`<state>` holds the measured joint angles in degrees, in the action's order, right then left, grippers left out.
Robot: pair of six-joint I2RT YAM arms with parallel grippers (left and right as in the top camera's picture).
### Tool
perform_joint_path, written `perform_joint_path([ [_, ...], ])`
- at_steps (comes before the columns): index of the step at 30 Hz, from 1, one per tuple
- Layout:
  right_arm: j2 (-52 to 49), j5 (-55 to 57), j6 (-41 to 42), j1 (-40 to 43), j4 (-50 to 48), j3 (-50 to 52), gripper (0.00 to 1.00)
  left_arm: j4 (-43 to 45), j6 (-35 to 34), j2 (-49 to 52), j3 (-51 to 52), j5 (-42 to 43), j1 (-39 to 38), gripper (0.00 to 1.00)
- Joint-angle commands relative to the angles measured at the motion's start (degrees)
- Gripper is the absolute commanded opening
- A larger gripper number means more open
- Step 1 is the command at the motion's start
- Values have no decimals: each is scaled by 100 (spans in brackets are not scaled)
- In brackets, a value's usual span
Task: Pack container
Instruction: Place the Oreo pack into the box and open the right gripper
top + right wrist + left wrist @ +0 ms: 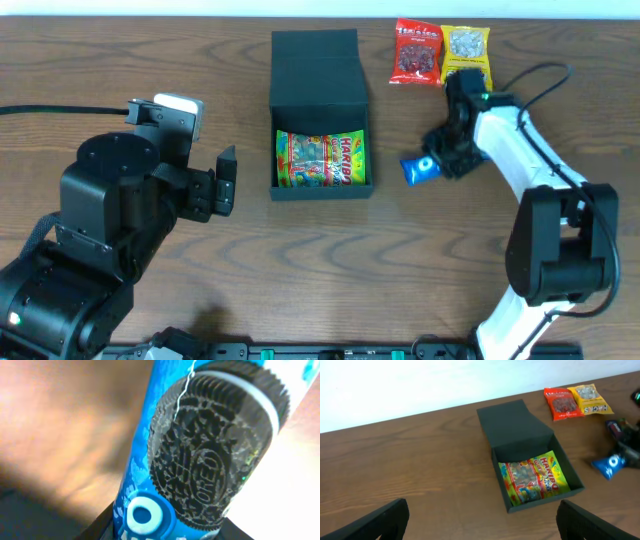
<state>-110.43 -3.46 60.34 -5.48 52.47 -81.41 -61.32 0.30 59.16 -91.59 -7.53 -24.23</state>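
The robot's right gripper needs to put the blue Oreo packet, now held just beside the box, down in the dark box (314, 125), behind the green Haribo packet.
The dark box (318, 70) stands open at the table's middle, lid flap lying back; it also shows in the left wrist view (520, 427). A green Haribo packet (320, 160) lies inside it. My right gripper (440, 160) is shut on a blue Oreo packet (420, 168), held just right of the box; the packet fills the right wrist view (200, 450). My left gripper (225, 182) is open and empty, left of the box; its fingers frame bare table in the left wrist view (480, 527).
A red snack packet (417, 52) and a yellow snack packet (466, 52) lie side by side at the back right, behind my right arm. A black cable runs from the left to my left arm.
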Motion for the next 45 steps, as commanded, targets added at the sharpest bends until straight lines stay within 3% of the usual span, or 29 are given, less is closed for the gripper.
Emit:
perform_joint_path([
  [1,-4,-745,-42,-256,20,-525,18,4,101,-17,-2,-61,-7,95],
  [4,-4,-1226,304,-734,-291,-951,9,-2,101,-136,-2,-59,-7,95],
  [6,-4,-1355,990,-1084,-695,-1047,3,-15,98,-236,-2,-57,-7,95],
  [11,-11,-1084,2057,-1860,-1325,-1049,2,-68,81,-376,-2,-50,-7,95],
  [16,-11,302,2861,-2621,-1517,-1049,2,-170,76,-407,-2,-33,-7,95],
  [20,-79,2170,3569,-3215,-1773,-1047,2,-190,33,-409,-2,-33,-7,95],
  [24,-337,2509,3665,-3414,-2302,-1045,2,-190,-42,-409,-2,-31,-7,95],
  [29,-796,2380,4662,-3403,-2404,-1045,2,-192,-52,-409,-2,-33,-7,95],
  [39,-992,2385,4623,-3318,-2612,-1045,2,-190,-98,-409,-2,-35,-7,95],
  [40,-992,2385,4623,-3316,-2612,-1045,7,-190,-116,-409,-2,-33,-7,95],
  [41,-992,2385,4625,-3307,-2614,-1047,21,-190,-116,-409,-2,-33,-7,95],
  [42,-992,2382,4623,-3294,-2614,-1045,43,-190,-116,-409,-2,-33,-7,95],
  [44,-992,2382,4583,-3261,-2614,-1047,99,-192,-120,-409,-2,-33,-7,95],
  [45,-992,2380,4581,-3246,-2614,-1047,99,-199,-142,-409,-2,-33,-7,95],
])
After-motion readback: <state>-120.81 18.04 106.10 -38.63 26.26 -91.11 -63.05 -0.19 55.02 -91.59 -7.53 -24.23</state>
